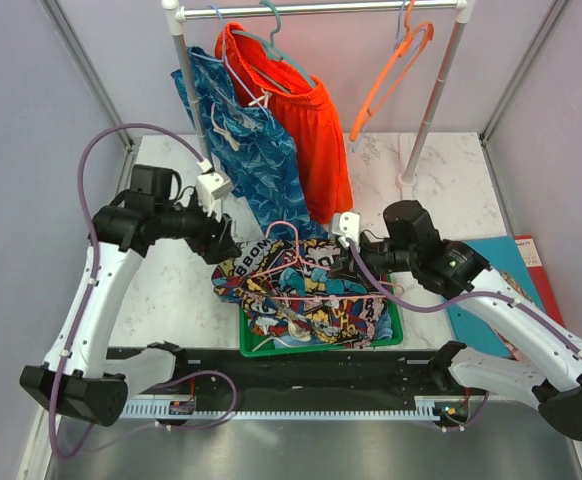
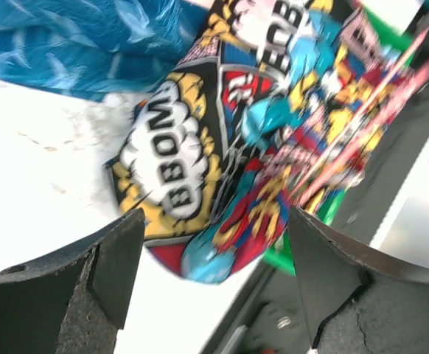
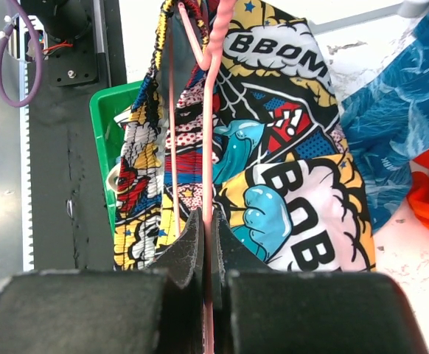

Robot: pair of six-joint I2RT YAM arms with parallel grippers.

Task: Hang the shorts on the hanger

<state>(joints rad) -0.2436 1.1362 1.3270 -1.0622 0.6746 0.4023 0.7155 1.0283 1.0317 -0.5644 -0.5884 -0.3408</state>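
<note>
The end of the hanger lies loose in the shorts next to the open fingers of my left gripper, so that gripper should move over and pinch the waistband (image 2: 273, 210) around it.
The comic-print shorts (image 1: 306, 290) lie bunched over a green bin, with a "BBOM" panel hanging over its left edge. The pale pink hanger (image 1: 289, 262) lies on and partly inside the shorts, hook toward the rack. My right gripper (image 1: 356, 250) is shut on a pink hanger bar (image 3: 208, 147), with the shorts (image 3: 295, 169) spread just ahead of its jaws. My left gripper (image 1: 228, 248) is open and empty at the shorts' left edge. In the left wrist view the shorts (image 2: 192, 147) lie just ahead of the open gripper (image 2: 214, 262), and a blurred pink hanger bar (image 2: 391, 88) crosses the fabric.
The green bin (image 1: 395, 332) sits at the near table edge. A clothes rack (image 1: 426, 110) at the back carries blue patterned shorts (image 1: 246, 150), orange shorts (image 1: 306, 125), an orange hanger with a blue one beside it, and a teal hanger (image 1: 276, 35). A blue folder (image 1: 496, 265) lies at the right.
</note>
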